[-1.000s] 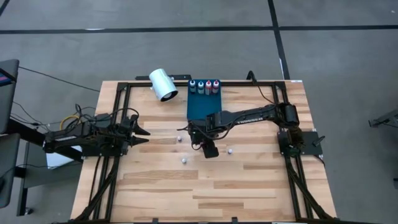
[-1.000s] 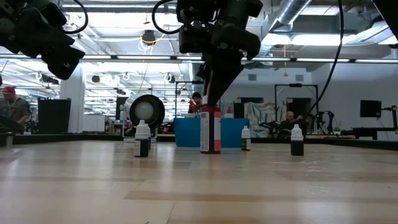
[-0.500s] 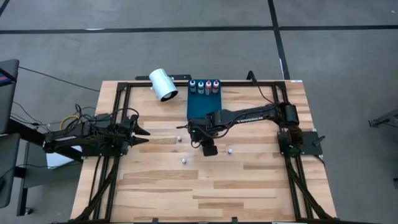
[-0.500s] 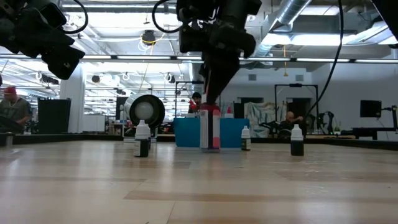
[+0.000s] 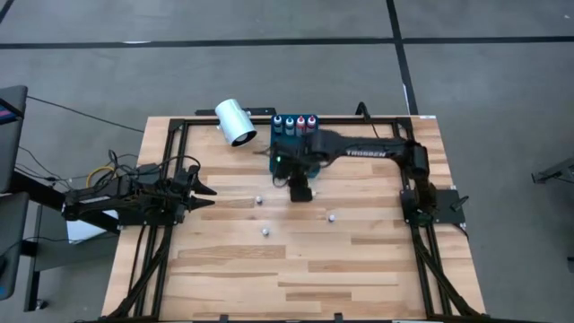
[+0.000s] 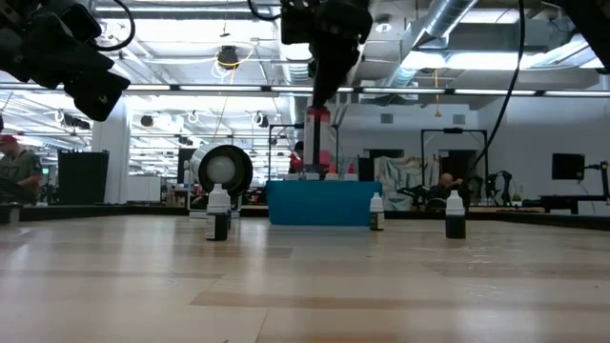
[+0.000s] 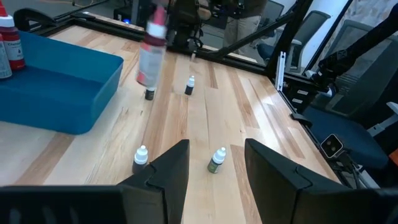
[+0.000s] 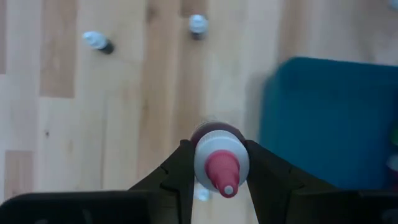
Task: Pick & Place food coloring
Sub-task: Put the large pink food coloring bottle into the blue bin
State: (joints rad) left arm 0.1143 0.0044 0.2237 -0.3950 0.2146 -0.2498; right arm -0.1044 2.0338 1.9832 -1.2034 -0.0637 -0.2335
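Observation:
Next, my right gripper sets the pink-topped bottle down in the blue tray just in front of the row's end bottle (image 5: 313,139).
My right gripper (image 5: 300,182) hangs over the near edge of the blue tray (image 5: 289,154), shut on a food coloring bottle with a pink top (image 8: 217,163), seen lifted in the low view (image 6: 319,143). Several coloured-top bottles (image 5: 294,124) stand along the tray's far end. Four tiny white-capped bottles (image 5: 258,199) (image 5: 266,231) (image 5: 331,216) stand on their bases on the wood. My left gripper (image 5: 201,188) waits open over the table's left side, well clear of them. My right gripper pinches the pink-topped bottle between its two fingers (image 8: 180,171) at the white shoulder just below the cap (image 8: 200,158). The fingers come from above, pointing down. The bottle hangs upright below them (image 6: 319,152), lifted clear of the table.
A large white cylinder (image 5: 235,121) lies on its side near the far edge, left of the tray. Black frame rails (image 5: 170,161) border the table's left, right and far sides. Bare wood fills the near half (image 5: 305,269). People show in the room beyond (image 6: 17,171).
My right gripper has risen and moved toward the far edge, carrying the pink-topped bottle. The bottle stood on the wood a second ago; now it is lifted clear and hangs by the tray's near edge, still upright.

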